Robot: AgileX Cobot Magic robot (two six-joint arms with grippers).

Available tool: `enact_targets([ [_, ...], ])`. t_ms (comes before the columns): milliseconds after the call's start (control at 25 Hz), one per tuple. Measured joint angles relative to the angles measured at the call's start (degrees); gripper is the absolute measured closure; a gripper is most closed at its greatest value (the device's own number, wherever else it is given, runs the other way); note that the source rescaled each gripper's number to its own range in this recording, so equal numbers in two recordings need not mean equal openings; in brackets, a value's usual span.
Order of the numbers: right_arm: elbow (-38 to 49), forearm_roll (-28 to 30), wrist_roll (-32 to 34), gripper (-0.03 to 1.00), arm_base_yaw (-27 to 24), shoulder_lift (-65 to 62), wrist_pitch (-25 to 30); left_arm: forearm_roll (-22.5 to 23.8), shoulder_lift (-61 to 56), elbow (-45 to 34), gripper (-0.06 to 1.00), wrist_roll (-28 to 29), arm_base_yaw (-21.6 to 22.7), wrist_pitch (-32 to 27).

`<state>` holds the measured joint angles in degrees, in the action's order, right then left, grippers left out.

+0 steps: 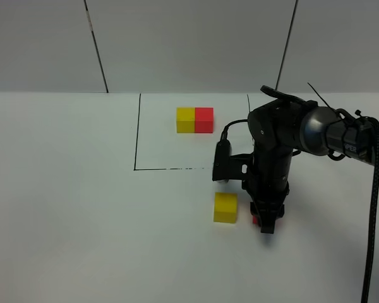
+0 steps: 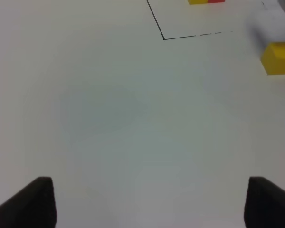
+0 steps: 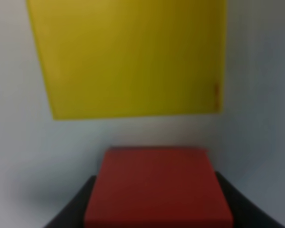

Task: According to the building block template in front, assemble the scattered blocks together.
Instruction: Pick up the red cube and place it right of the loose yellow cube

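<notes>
My right gripper is going to set down the red cube on the table. It will let go of it flush against the right side of the scattered yellow cube [image 1: 245,213] [image 3: 145,166].
The building block template [image 1: 194,120], a yellow cube joined to a red one, sits at the back inside a black outline; its lower edge shows in the left wrist view [image 2: 206,2]. One scattered block, the yellow cube [image 1: 225,207] [image 2: 278,58] [image 3: 128,57], rests on the table in front of the outline. My right gripper [image 1: 267,222] [image 3: 159,213] points down just right of it, shut on the red cube [image 1: 256,219] [image 3: 156,185]. A narrow strip of table separates red from yellow. My left gripper [image 2: 147,204] is open over bare table, out of the high view.
A black outline [image 1: 136,145] marks a rectangle on the white table [image 1: 63,208] around the template. The right arm and its cable [image 1: 372,208] reach in from the right edge. A grey panelled wall [image 1: 189,44] stands behind the table.
</notes>
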<state>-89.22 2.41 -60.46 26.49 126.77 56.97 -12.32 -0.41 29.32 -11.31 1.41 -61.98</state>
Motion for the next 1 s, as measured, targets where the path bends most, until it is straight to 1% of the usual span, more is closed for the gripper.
enact_targets([
  [320,0.0,-3.62,-0.23,0.96,0.0,0.16,-0.71,0.0,0.0,0.0,0.01,0.0,0.0,0.0],
  [600,-0.2,-4.01,-0.23,0.96,0.14,0.52,-0.94,0.0,0.0,0.0,0.01,0.0,0.0,0.0],
  [840,-0.2,-4.12,-0.23,0.96,1.09,0.67,-3.29,0.0,0.0,0.0,0.01,0.0,0.0,0.0],
  [1000,-0.31,-4.23,-0.23,0.96,1.09,0.73,-3.48,0.0,0.0,0.0,0.01,0.0,0.0,0.0],
])
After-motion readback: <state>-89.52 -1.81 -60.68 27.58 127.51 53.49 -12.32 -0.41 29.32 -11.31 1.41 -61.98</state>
